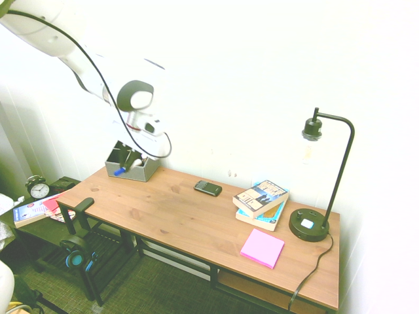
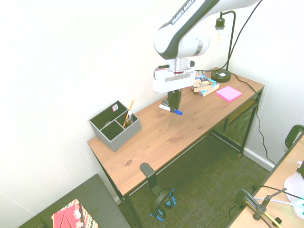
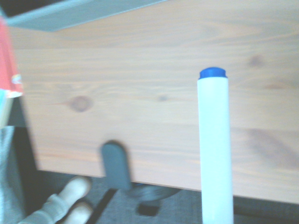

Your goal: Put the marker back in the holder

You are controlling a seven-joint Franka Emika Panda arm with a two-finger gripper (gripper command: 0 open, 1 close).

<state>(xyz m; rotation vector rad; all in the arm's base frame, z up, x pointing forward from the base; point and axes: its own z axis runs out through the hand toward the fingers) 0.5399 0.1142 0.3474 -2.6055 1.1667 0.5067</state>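
Observation:
Next, my gripper puts the marker, now level above the desk near the grey holder, down in the holder's empty small compartment [image 2: 112, 132], next to the one with the pencil, and lets go.
My gripper [image 2: 174, 105] is shut on the marker [image 2: 170, 109], a slim white pen whose blue cap points away from the wall. It hangs level well above the wooden desk [image 2: 190, 126], nearer the holder's end. The grey holder [image 2: 115, 135] stands at the desk's far end by the wall, not far from the gripper. From the other side, the gripper [image 1: 133, 159] and marker [image 1: 124, 168] show in front of the holder [image 1: 148, 171]. In the wrist view the marker [image 3: 215, 149] rises over the desk's front edge.
A black phone [image 1: 207, 188] lies by the wall. A stack of books [image 1: 262, 203], a pink pad [image 1: 262, 248] and a black lamp [image 1: 309, 226] take up the other end. Headphones [image 1: 77, 252] hang off the desk's corner. A pencil [image 2: 128, 111] stands in the holder.

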